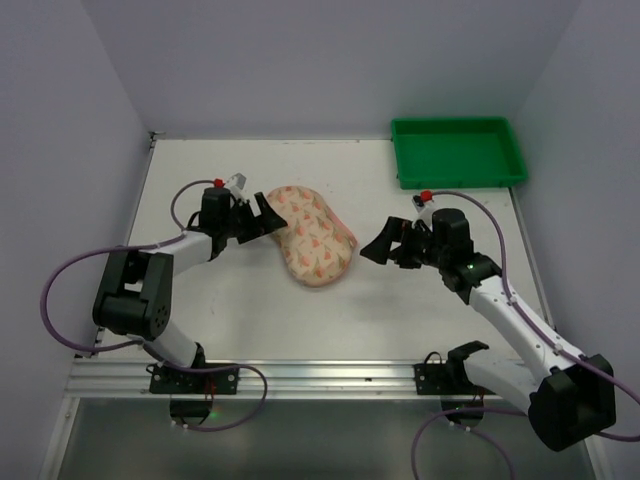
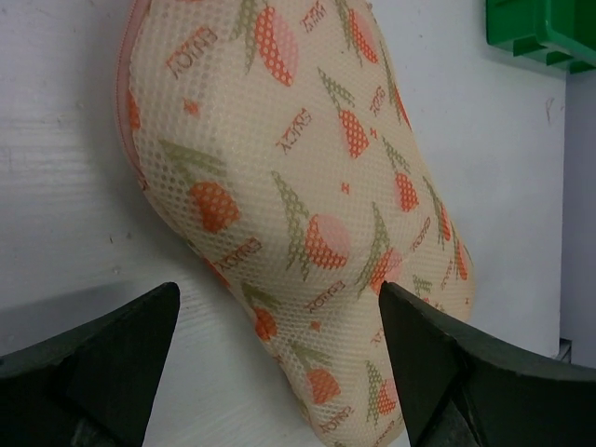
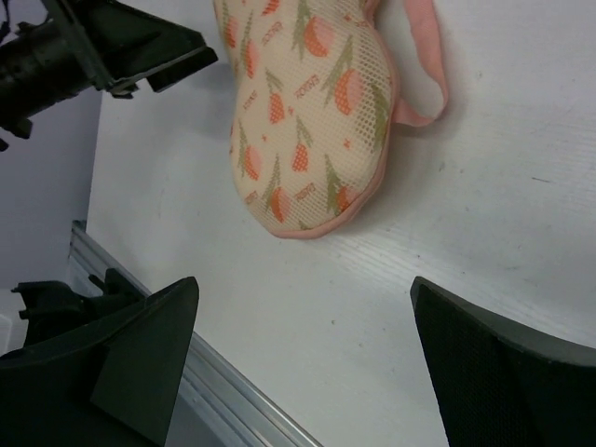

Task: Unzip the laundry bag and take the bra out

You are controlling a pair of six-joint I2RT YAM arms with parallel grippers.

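I need to hold the side of the laundry bag with my left gripper, as it lies loose, before my right gripper takes the zipper pull at the bag's near end (image 1: 316,281).
The laundry bag (image 1: 312,238) lies zipped shut in the middle of the white table, cream mesh with orange-red tulip print and a pink rim. My left gripper (image 1: 268,220) is open at the bag's far-left lobe. In the left wrist view the bag (image 2: 298,205) fills the space between and ahead of the wide-apart left gripper (image 2: 279,291). My right gripper (image 1: 376,243) is open just right of the bag, apart from it. Its wrist view shows bare table between the right gripper (image 3: 304,284) and the bag (image 3: 307,112). A pink flap (image 3: 424,65) sticks out from the bag's side. The bra is hidden.
A green plastic tray (image 1: 457,150) stands at the back right of the table, its corner showing as the green tray (image 2: 540,28) in the left wrist view. An aluminium rail (image 1: 300,375) runs along the near edge. Grey walls close in both sides.
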